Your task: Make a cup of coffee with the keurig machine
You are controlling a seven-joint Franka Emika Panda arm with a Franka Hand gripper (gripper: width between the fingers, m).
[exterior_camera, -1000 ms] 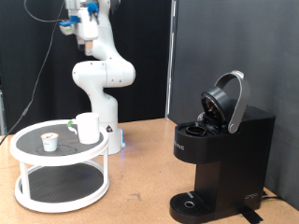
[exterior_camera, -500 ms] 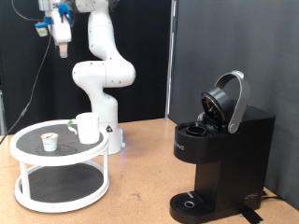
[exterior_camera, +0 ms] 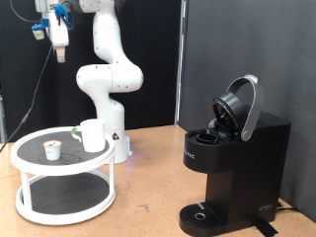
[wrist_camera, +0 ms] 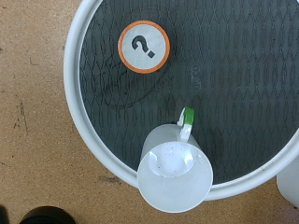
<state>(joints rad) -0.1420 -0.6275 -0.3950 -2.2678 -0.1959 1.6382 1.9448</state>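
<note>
The robot's gripper will next move down to the small pod beside the white mug and close on the pod's orange rim (exterior_camera: pixel 52 143) (wrist_camera: pixel 121 47).
The white mug (exterior_camera: pixel 93 135) stands upright on the top tier of a round white two-tier stand (exterior_camera: pixel 30 164), at the exterior view's left. In the wrist view the mug (wrist_camera: pixel 175 177) is seen from above, empty, with a green mark on its handle. A small pod (exterior_camera: pixel 52 149) with an orange rim and a grey top (wrist_camera: pixel 143 47) sits beside it. The black keurig machine (exterior_camera: pixel 233 170) stands at the exterior view's right with its domed lid (exterior_camera: pixel 241 107) raised. My gripper (exterior_camera: pixel 58 49) hangs high above the stand, pointing down, holding nothing visible. Its fingers do not show in the wrist view.
The arm's white base (exterior_camera: pixel 117 138) stands just behind the stand. The stand's white rim (wrist_camera: pixel 80 112) rings a dark mesh surface. A wooden tabletop (exterior_camera: pixel 148 188) lies between stand and machine. A black curtain hangs behind. Cables hang at the exterior view's top left.
My gripper has swung towards the exterior view's left, from beside the arm's upper link to above the stand. Mug, pod and machine have not moved.
</note>
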